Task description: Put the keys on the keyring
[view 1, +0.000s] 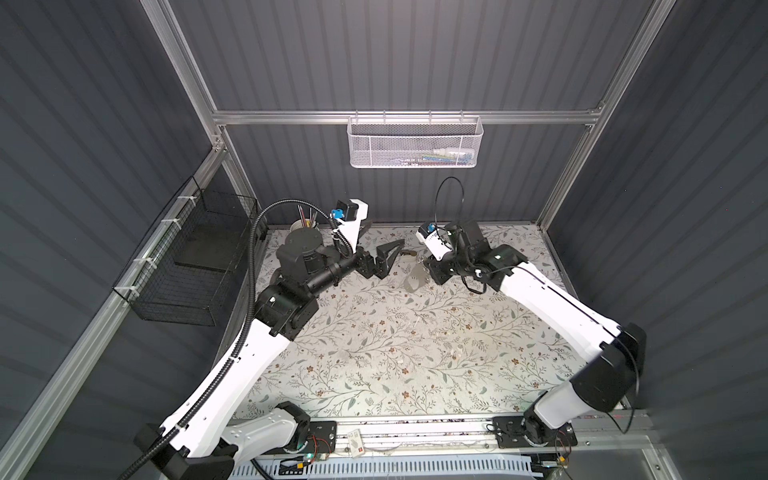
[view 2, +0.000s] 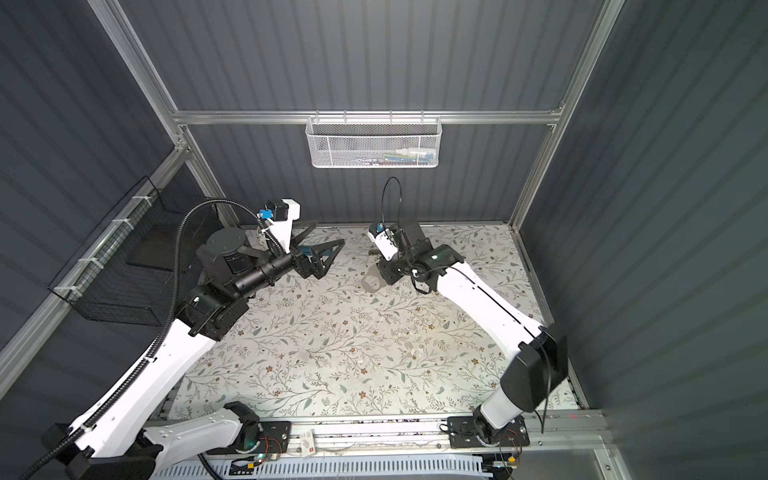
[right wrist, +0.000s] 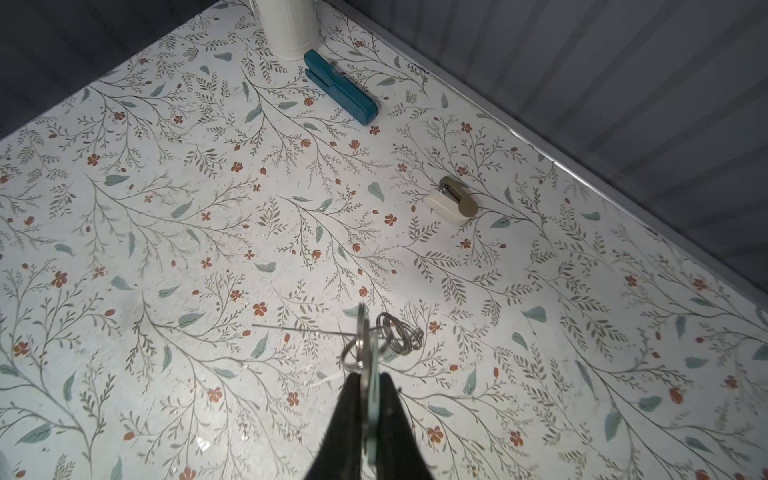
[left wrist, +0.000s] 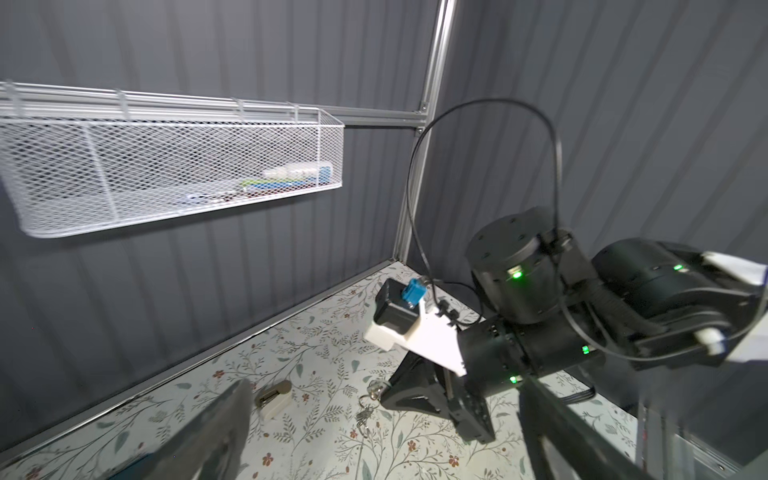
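Next, I release the keyring from my right gripper on the floral mat [view 1: 412,303] before the tan-and-white lump.
My right gripper [right wrist: 368,376] is shut on something thin and partly pale green, seen edge-on between its jaws, with the keyring [right wrist: 365,332], a flat grey fob, hanging from them. In both top views the fob [view 1: 413,282] sticks out beside the gripper, just above the mat. Small silver wire rings [right wrist: 399,332] hang at its edge. In the left wrist view a small bunch of metal shows by the right gripper's tips; whether it is keys or just those rings is not clear, and I can't make out from the views whether there is a brass key or a green tag. My left gripper [view 1: 392,259] stands wide open to the left of the fob, nothing between its fingers [left wrist: 216,436].
A tan-and-white lump [right wrist: 453,201] lies near the back wall. A teal oblong stapler [right wrist: 340,87] lies by a white cup [view 1: 304,226] at the back left. A white mesh basket [view 1: 415,141] hangs on the back rail, a black wire basket [view 1: 187,266] on the left wall.
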Controlling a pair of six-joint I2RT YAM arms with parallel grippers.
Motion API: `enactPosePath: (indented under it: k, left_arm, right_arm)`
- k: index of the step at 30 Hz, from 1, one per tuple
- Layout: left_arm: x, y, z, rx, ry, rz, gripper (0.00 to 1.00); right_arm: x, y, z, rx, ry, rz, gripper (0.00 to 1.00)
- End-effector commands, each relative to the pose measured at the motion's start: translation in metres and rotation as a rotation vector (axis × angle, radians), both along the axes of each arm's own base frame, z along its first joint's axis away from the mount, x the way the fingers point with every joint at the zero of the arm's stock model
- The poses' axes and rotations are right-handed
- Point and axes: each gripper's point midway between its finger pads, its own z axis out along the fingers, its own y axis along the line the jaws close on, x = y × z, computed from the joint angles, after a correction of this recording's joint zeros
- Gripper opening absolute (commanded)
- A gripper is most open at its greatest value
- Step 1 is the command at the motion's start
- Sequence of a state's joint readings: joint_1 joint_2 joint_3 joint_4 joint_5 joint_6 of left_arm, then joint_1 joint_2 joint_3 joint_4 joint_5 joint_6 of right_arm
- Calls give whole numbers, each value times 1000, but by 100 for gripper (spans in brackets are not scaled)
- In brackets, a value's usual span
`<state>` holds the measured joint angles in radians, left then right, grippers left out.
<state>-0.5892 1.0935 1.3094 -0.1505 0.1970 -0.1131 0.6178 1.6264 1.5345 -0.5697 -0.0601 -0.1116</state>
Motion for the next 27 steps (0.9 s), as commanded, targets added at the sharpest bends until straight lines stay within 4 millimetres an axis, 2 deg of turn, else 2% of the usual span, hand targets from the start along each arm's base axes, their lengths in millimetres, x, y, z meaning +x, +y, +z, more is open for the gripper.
enactPosePath:
  k: [1, 7, 11, 14, 18, 21, 27]
  left_arm:
    - [-3, 24, 2, 20, -20, 99, 100]
    - [-15, 40, 3, 33, -13, 141, 100]
    - [-20, 49, 1, 35, -9, 168, 100]
    - [-22, 55, 1, 37, -9, 193, 100]
    - [-21, 56, -1, 44, -9, 200, 100]
    - [-18, 53, -5, 49, 0, 195, 100]
    - [-14, 46, -7, 44, 5, 173, 100]
  right_arm:
    - [37, 26, 10, 78, -62, -19, 10]
    - [89, 53, -18, 39, -59, -53, 8]
    - [101, 63, -38, 25, -45, -39, 10]
    - [97, 64, -60, -2, 1, -25, 12]
    - [85, 54, -82, -27, 34, -30, 11]
    - [68, 49, -97, -26, 89, -21, 10]
    - [34, 29, -114, -27, 154, -54, 10]
